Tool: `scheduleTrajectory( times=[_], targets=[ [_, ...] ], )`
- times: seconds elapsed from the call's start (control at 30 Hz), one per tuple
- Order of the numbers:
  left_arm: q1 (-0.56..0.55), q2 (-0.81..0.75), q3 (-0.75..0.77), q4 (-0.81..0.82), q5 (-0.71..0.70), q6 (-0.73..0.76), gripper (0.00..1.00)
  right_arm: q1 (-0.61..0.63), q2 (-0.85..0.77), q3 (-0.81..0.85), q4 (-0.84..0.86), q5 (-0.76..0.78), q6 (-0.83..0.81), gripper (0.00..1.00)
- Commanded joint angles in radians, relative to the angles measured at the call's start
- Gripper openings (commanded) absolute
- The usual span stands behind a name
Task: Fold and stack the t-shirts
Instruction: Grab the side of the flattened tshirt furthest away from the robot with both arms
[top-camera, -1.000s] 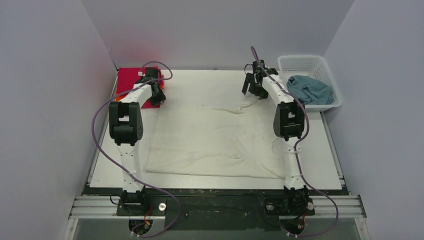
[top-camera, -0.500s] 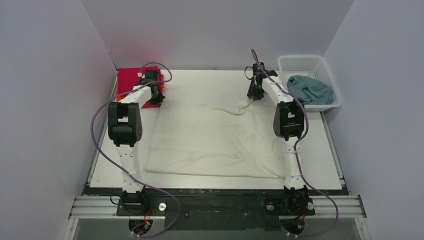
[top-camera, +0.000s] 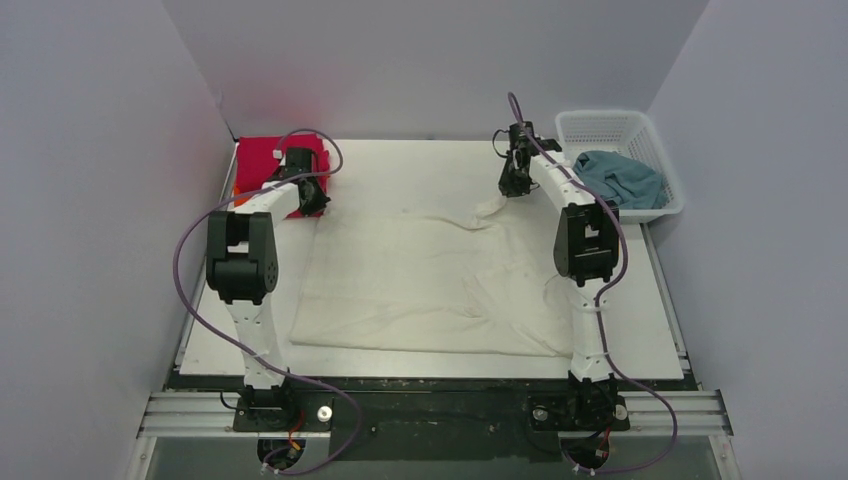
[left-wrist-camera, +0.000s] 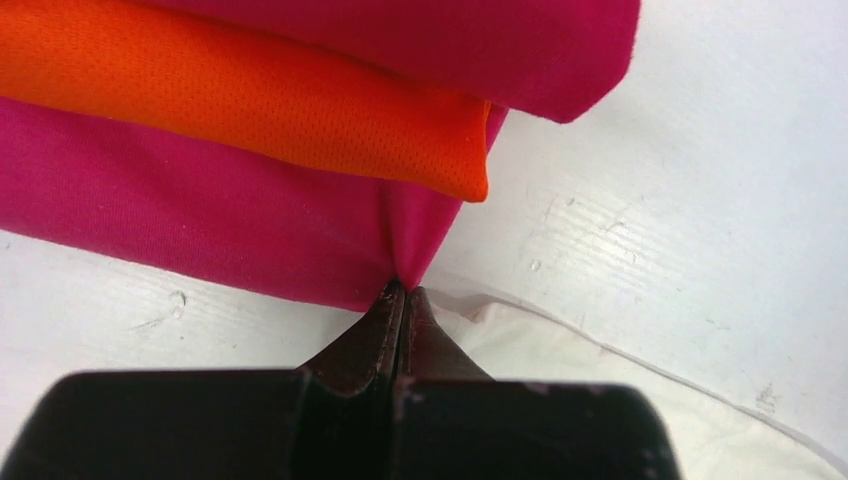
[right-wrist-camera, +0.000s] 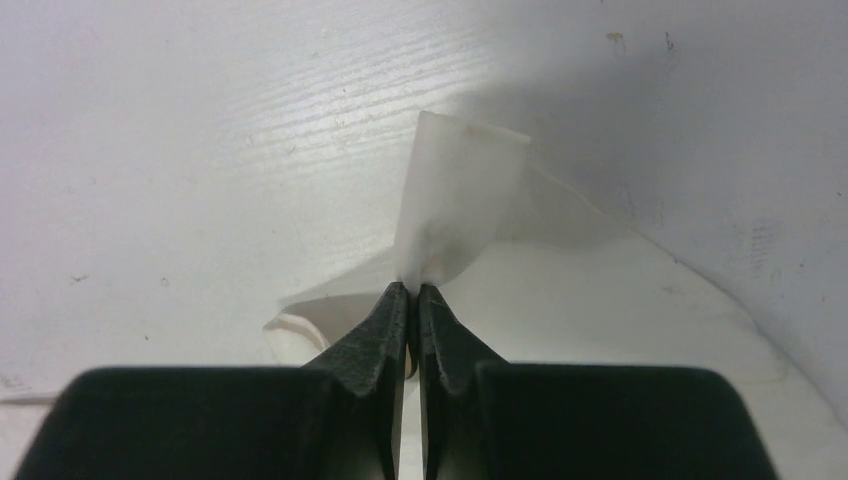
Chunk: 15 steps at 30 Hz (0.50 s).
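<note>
The robot's left gripper is pinching the magenta-pink t-shirt's corner, so it should open, back away from the stack and grip only the cream t-shirt's edge (left-wrist-camera: 486, 318) before the fold.
A cream t-shirt (top-camera: 420, 270) lies spread flat over the middle of the table. At the far left sits a folded stack, a magenta-pink t-shirt (left-wrist-camera: 200, 220) with an orange t-shirt (left-wrist-camera: 250, 100) between its layers. My left gripper (top-camera: 308, 198) (left-wrist-camera: 403, 285) is shut at the stack's near corner. Pink cloth puckers into its tips, and the cream t-shirt's edge (left-wrist-camera: 600, 390) lies against its right finger. My right gripper (top-camera: 512, 186) (right-wrist-camera: 413, 287) is shut on the cream t-shirt's far right corner (right-wrist-camera: 460, 200), which stands up from the tips.
A white mesh basket (top-camera: 600, 122) at the far right holds a crumpled grey-blue t-shirt (top-camera: 620, 178). Grey walls close in the left, back and right sides. Both arms reach to the far side of the white table (top-camera: 400, 160).
Both grippers have gone from open to shut. The right one dropped onto the cream shirt's far corner and pinched it. The left one closed at the pink stack's corner, and its arm shifted slightly left.
</note>
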Motion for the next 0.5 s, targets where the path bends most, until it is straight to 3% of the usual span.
scheduleTrajectory(
  times=[0.0,0.33,0.47],
  targets=[
    [-0.005,-0.116,-0.058,0.083,0.047,0.017,0.00,0.006,-0.133,-0.048,-0.017,0.006,0.015,0.00],
    [-0.003,-0.223,-0.216,0.161,0.063,0.092,0.00,0.014,-0.233,-0.166,-0.028,-0.004,0.010,0.00],
    [-0.003,-0.197,-0.197,0.146,0.067,0.098,0.00,0.014,-0.227,-0.164,-0.029,-0.013,0.014,0.00]
  ],
)
